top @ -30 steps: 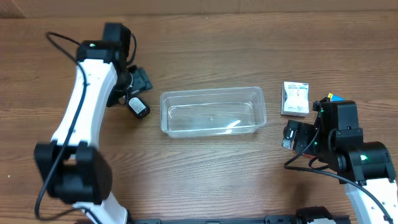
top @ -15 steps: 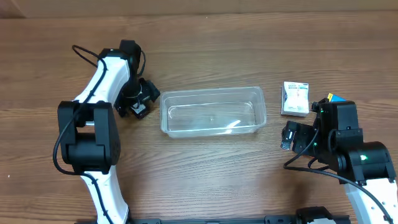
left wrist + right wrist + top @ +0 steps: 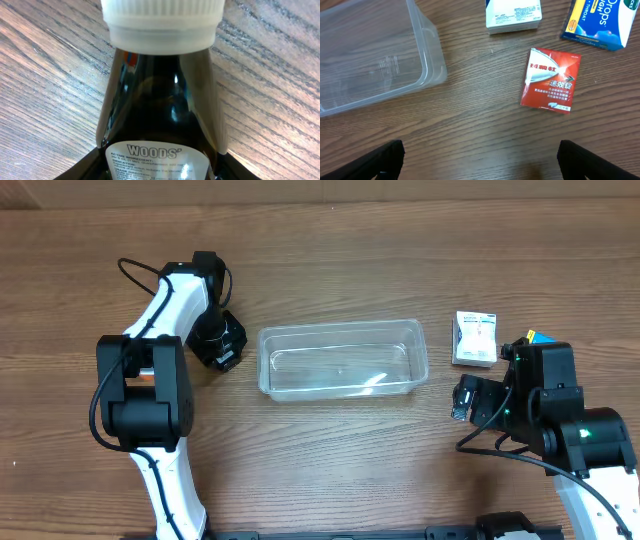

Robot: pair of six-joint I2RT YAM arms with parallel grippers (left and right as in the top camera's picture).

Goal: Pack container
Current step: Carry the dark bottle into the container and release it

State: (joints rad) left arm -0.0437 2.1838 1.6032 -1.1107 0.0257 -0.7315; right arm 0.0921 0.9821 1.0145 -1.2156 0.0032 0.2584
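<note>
My left gripper is going to release the dark brown bottle inside the clear plastic container's end (image 3: 302, 365) that is farthest from the white box.
The clear plastic container (image 3: 343, 329) stands empty at the table's middle; its corner shows in the right wrist view (image 3: 427, 55). A dark brown bottle (image 3: 160, 100) with a white cap and a "WOODS'" label lies on the wood just left of the container. My left gripper (image 3: 220, 343) is down over it, with a finger against each side of the bottle (image 3: 160, 167). My right gripper (image 3: 462, 398) is open and empty above bare wood to the right of the container (image 3: 479, 160).
A white box (image 3: 475, 338) lies right of the container, also in the right wrist view (image 3: 514, 14). A red sachet (image 3: 550, 80) and a blue box of drops (image 3: 600, 22) lie near it, the sachet under my right arm.
My left arm swung in and came down over the bottle, and its fingers narrowed around it. The right arm has barely moved.
</note>
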